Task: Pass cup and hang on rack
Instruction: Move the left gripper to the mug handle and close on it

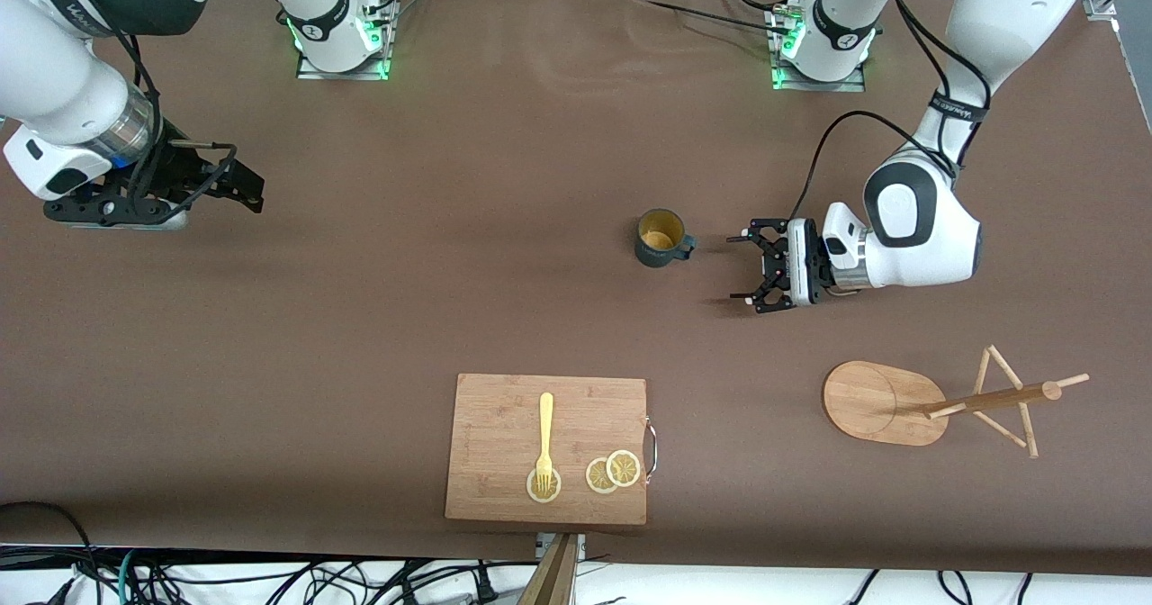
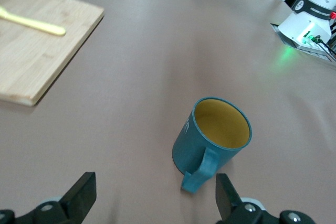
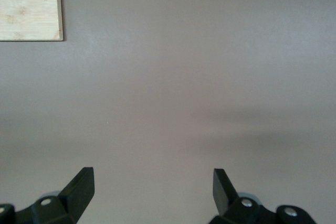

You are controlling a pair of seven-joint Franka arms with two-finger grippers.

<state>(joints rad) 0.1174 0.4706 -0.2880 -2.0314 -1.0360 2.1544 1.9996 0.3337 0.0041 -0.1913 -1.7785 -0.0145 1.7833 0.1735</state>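
Observation:
The cup's handle (image 1: pixel 686 247) (image 2: pixel 201 171) on the teal cup points toward my left gripper, which should go there next and close on it.
The cup (image 1: pixel 661 238), dark teal with a yellow inside, stands upright on the brown table near its middle. Its handle points toward my left gripper (image 1: pixel 736 269), which hangs low beside it, open and empty. In the left wrist view the cup (image 2: pixel 212 140) sits just ahead of the left gripper (image 2: pixel 155 184), off toward one fingertip (image 2: pixel 224 190). The rack (image 1: pixel 877 402), a light wooden mug tree, stands nearer the front camera at the left arm's end. My right gripper (image 1: pixel 245 189) waits open over the right arm's end; the right wrist view shows the right gripper (image 3: pixel 152 179) above bare table.
A wooden cutting board (image 1: pixel 504 407) lies near the table's front edge, carrying a yellow fork (image 1: pixel 544 434) and lemon slices (image 1: pixel 612 472). The left wrist view also shows the board (image 2: pixel 37 72) and fork (image 2: pixel 34 23). A corner of the board (image 3: pixel 29 3) shows in the right wrist view.

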